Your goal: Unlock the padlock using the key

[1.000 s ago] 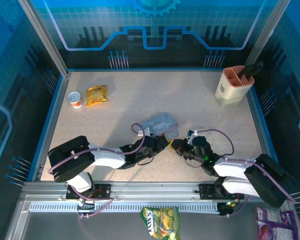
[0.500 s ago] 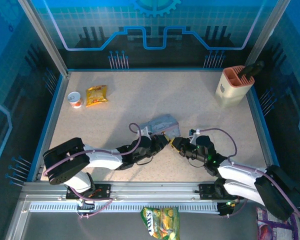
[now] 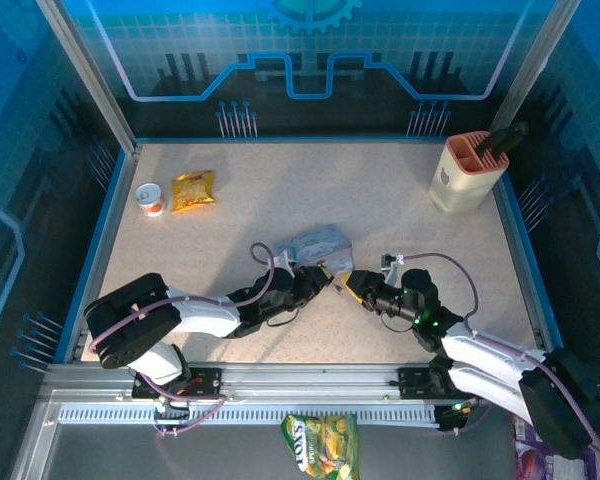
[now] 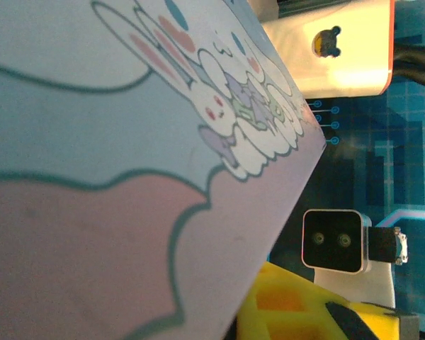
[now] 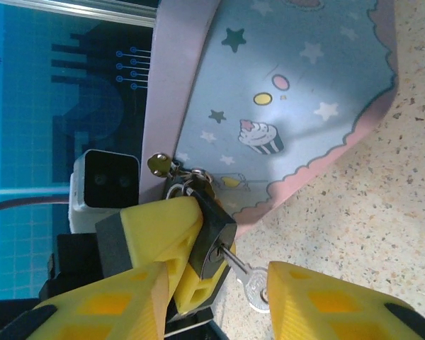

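Observation:
The key lies at a slant across my right gripper's fingers, so my right gripper needs to back away, turn and grip the key's head [image 5: 258, 289] in line with the keyhole.
The padlock [image 5: 214, 237] is small and dark and hangs from the clasp of a pastel-blue tin [image 5: 297, 92]. My left gripper [image 5: 188, 251] is shut on the padlock's body, one yellow finger on each side. The silver key [image 5: 252, 289] sticks out of the keyhole, its head above the table. My right gripper [image 5: 219, 292] is open, with its yellow fingers standing apart on either side of the key and not touching it. In the top view the left gripper [image 3: 327, 277] and the right gripper [image 3: 352, 288] meet tip to tip just in front of the tin [image 3: 318, 246].
A beige utensil holder [image 3: 466, 170] stands at the back right. A small cup [image 3: 150, 198] and a yellow snack packet [image 3: 193, 190] lie at the back left. The tin's lid [image 4: 127, 142], printed with rabbits, is close against the left wrist camera.
My right gripper has opened and let go of the key, which stays in the padlock. The right arm has stretched a little to the right. The left gripper keeps its hold.

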You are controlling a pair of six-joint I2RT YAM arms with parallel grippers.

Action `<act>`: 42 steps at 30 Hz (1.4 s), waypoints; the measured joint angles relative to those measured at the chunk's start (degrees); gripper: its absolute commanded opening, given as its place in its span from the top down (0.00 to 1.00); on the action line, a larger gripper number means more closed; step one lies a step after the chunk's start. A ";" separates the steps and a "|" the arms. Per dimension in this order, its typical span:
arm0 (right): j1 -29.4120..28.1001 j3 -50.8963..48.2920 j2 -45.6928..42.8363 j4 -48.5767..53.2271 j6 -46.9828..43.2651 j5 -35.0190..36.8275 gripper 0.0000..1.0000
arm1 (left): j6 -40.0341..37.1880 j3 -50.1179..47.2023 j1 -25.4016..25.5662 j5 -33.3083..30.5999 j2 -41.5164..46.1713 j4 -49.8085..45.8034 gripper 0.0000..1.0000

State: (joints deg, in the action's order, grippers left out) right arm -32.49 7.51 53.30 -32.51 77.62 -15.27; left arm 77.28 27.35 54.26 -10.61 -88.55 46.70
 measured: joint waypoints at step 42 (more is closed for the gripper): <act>-0.09 -0.31 4.48 -4.26 2.54 -1.29 0.84 | 3.87 -1.75 0.13 -0.02 -3.02 9.40 1.00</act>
State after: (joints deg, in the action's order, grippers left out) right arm -32.58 7.20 57.78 -36.77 80.16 -16.56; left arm 81.14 25.61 54.39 -10.63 -91.57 56.10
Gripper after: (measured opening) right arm 0.175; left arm 0.138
